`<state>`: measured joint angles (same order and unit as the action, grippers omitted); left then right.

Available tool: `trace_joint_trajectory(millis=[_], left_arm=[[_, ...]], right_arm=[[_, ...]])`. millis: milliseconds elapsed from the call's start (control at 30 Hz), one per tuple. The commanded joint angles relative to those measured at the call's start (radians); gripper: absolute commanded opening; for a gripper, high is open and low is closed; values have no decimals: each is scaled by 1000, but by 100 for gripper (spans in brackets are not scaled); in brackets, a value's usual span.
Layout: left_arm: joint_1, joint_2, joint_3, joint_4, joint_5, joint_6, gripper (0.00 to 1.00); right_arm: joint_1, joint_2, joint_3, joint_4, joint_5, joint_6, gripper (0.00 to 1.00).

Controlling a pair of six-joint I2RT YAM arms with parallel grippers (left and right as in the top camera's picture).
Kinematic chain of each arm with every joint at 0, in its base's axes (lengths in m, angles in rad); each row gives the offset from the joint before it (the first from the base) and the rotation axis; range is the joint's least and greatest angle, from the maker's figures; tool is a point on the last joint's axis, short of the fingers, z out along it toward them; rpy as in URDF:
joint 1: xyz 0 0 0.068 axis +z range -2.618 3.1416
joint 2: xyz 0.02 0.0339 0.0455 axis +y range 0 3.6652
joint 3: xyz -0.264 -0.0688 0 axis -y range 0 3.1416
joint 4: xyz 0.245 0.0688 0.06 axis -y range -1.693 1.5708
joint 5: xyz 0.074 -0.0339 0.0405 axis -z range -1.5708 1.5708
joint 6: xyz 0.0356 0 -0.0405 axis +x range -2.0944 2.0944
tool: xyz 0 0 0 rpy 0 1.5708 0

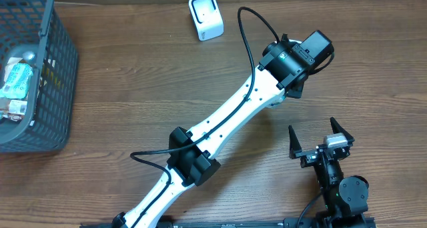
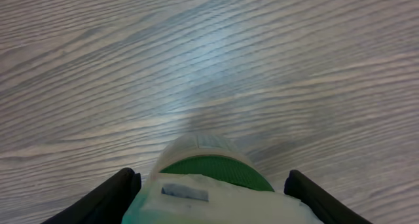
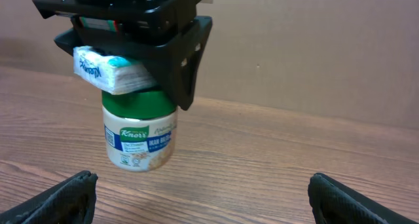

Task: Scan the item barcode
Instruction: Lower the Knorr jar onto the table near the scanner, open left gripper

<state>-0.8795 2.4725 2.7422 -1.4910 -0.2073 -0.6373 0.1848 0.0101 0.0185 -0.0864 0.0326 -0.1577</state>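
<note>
Next, my left gripper lets go of the Knorr cup on the bare wood [image 1: 259,105] between the white scanner and my right gripper.
The item is a Knorr cup [image 3: 139,135] with a green band, a white label and a crumpled white wrapper on top. It hangs clear of the table, held at its top by my left gripper [image 3: 141,60]. In the left wrist view the white wrapper on top [image 2: 216,171] of the cup fills the gap between the fingers of the left gripper [image 2: 213,188]. From overhead the left gripper [image 1: 293,88] hides the cup. A barcode shows faintly. The white scanner [image 1: 205,16] stands at the table's far edge, apart from the cup. My right gripper [image 1: 313,136] is open near the front right, also seen as the right gripper [image 3: 203,188] with nothing between its fingers.
A dark plastic basket [image 1: 57,75] holding several packaged goods stands at the far left. A black cable [image 1: 248,28] loops above the left arm, which stretches diagonally across the wooden table [image 1: 133,88].
</note>
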Motion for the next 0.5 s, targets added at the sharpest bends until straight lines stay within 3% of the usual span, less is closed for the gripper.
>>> trace_joint_trajectory(millis=[0,467], left_arm=[[26,8,8,1,-32,-18,44],[45,6,8,-87,-29,40,43]], right_arm=[[5,-7,-11,5,2,-1,100],[5,-7,-11,5,3,-1,100]])
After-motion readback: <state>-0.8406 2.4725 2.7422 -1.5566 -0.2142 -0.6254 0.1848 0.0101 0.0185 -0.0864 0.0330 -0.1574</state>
